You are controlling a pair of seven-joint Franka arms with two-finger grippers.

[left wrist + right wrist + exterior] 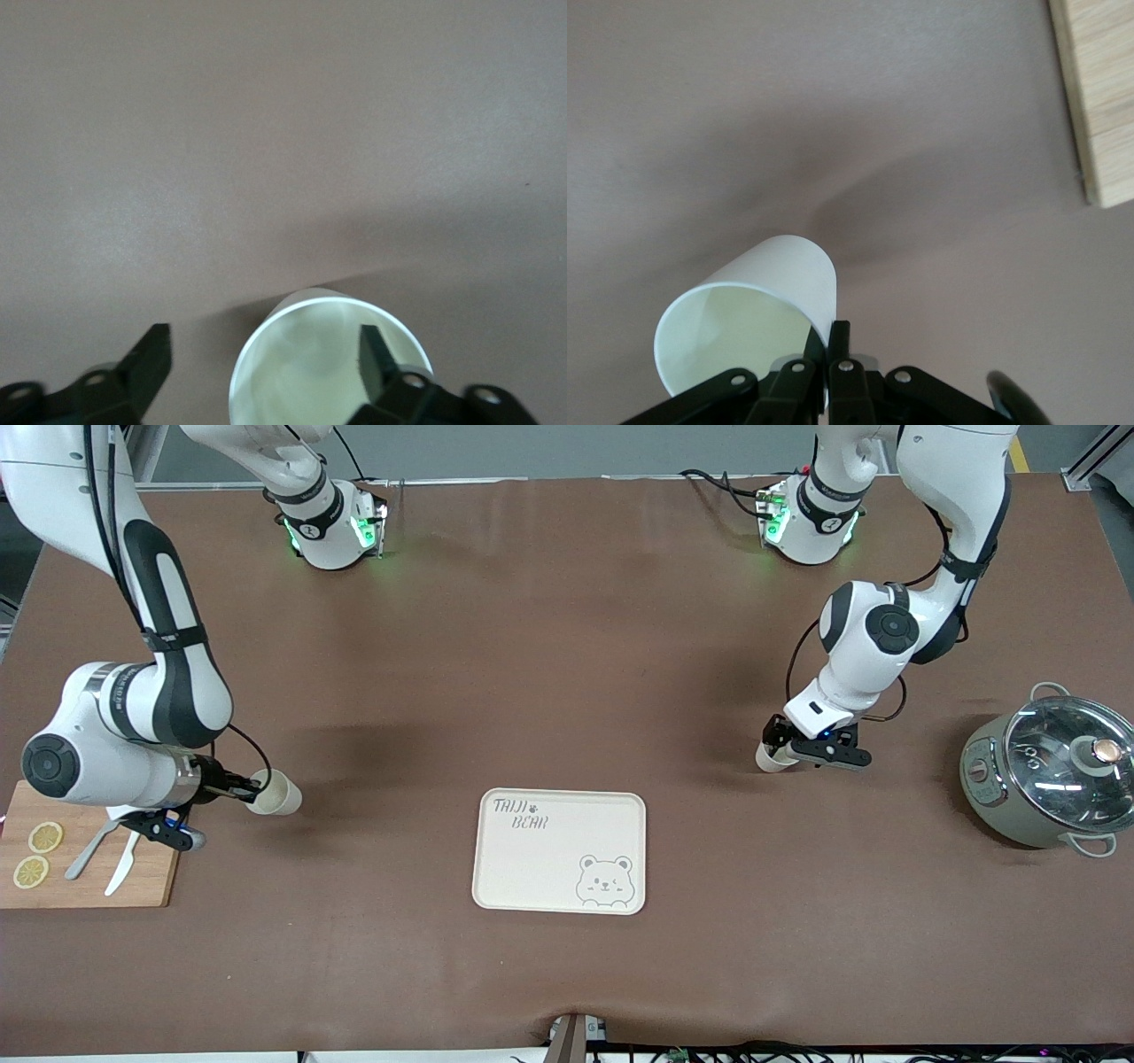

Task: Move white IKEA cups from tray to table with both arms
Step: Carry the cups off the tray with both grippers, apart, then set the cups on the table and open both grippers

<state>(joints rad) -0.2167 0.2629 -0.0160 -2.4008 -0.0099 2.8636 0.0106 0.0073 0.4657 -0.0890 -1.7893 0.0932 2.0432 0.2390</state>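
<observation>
I need to set the white cup down with my right gripper on the bare table just off the cutting board's corner (255, 794) (881, 217).
One white cup (767, 759) stands on the table toward the left arm's end, farther from the front camera than the bear tray (532, 868). My left gripper (786, 751) is low over it and open. In the left wrist view one finger (379, 361) is inside the cup (310, 376) and the other finger (146, 365) is well outside it, so the gripper (264, 336) straddles the rim. My right gripper (251, 789) is shut on the rim wall of the second white cup (277, 794) and holds it tilted above the table beside the cutting board. In the right wrist view the gripper (838, 341) pinches this cup (757, 305).
A wooden cutting board (151, 868) with lemon slices and two knives lies at the right arm's end; its corner shows in the right wrist view (1103, 97). A grey pot with a glass lid (1054, 771) stands at the left arm's end.
</observation>
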